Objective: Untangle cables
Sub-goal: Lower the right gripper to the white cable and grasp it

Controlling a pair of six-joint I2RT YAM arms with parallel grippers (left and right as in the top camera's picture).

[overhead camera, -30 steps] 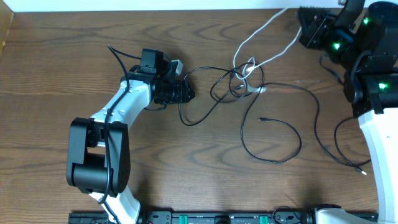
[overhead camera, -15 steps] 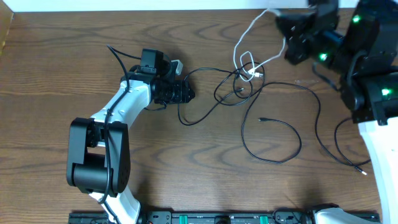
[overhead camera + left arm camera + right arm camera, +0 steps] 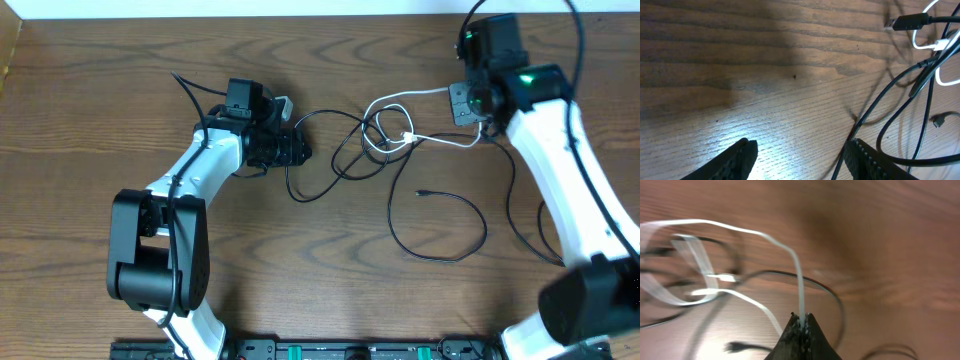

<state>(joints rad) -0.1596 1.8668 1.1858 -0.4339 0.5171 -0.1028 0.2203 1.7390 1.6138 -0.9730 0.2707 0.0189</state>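
Observation:
The robot's right gripper needs to set the white cord's end down on the bare table [image 3: 566,126] under its right arm, past the black cord.
The thin white cord [image 3: 405,96] runs left from my right gripper [image 3: 458,98] and loops over the black cord [image 3: 440,255] at a knot near the table's middle [image 3: 385,135]. The right wrist view shows the right gripper [image 3: 801,322] shut on the white cord [image 3: 798,275], which rises straight out of its tips. My left gripper [image 3: 296,150] is held low over the table, left of the knot. Its jaws [image 3: 802,155] stand open, and a black cord strand [image 3: 900,90] passes just inside the right finger [image 3: 875,160]. A black plug [image 3: 905,22] and white loops [image 3: 940,45] lie farther off.
My right arm [image 3: 560,170] reaches across the right side of the table above part of the black cord. A small black plug end [image 3: 422,192] lies inside the large black loop. The black base rail [image 3: 300,350] runs along the near edge.
The right arm has swung from the far right corner leftward and down with the white cord, dragging its strand and reshaping the knot. The left arm has not moved.

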